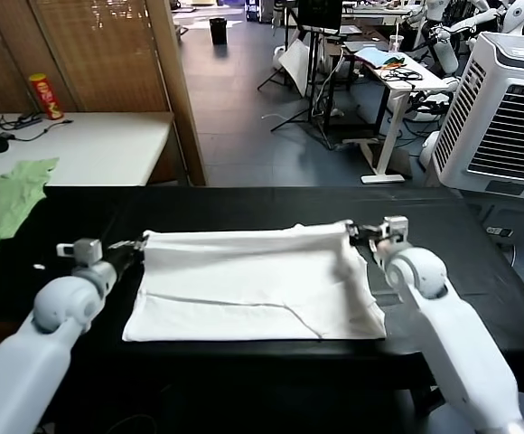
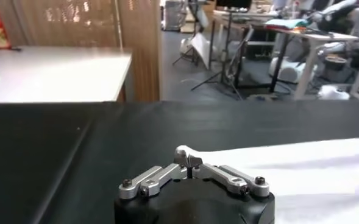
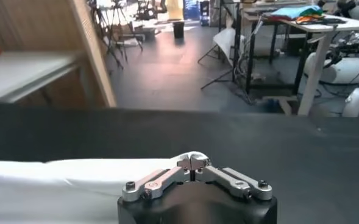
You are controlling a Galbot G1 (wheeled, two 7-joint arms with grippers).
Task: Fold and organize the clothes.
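The robot's right gripper will release the T-shirt's corner, now held well above the table, halfway (image 1: 357,287) along the shirt's side edge that faces the white cooler unit.
The white T-shirt (image 1: 253,285) is held folded in a rectangle over the black table (image 1: 244,206), plain side up; no lettering shows. My left gripper (image 1: 138,245) is shut on the shirt's far left corner, seen in the left wrist view (image 2: 189,159) with the white cloth (image 2: 301,164) running off beside it. My right gripper (image 1: 356,232) is shut on the far right corner, seen in the right wrist view (image 3: 192,162) with the cloth (image 3: 75,176) beside it. Both corners are held at the shirt's far edge, well above the table.
A pale green garment (image 1: 4,203) lies at the table's left end. A white table (image 1: 72,145) with a red can (image 1: 45,95) stands behind on the left, next to a wooden screen (image 1: 108,54). A white cooler unit (image 1: 506,117) stands at the far right.
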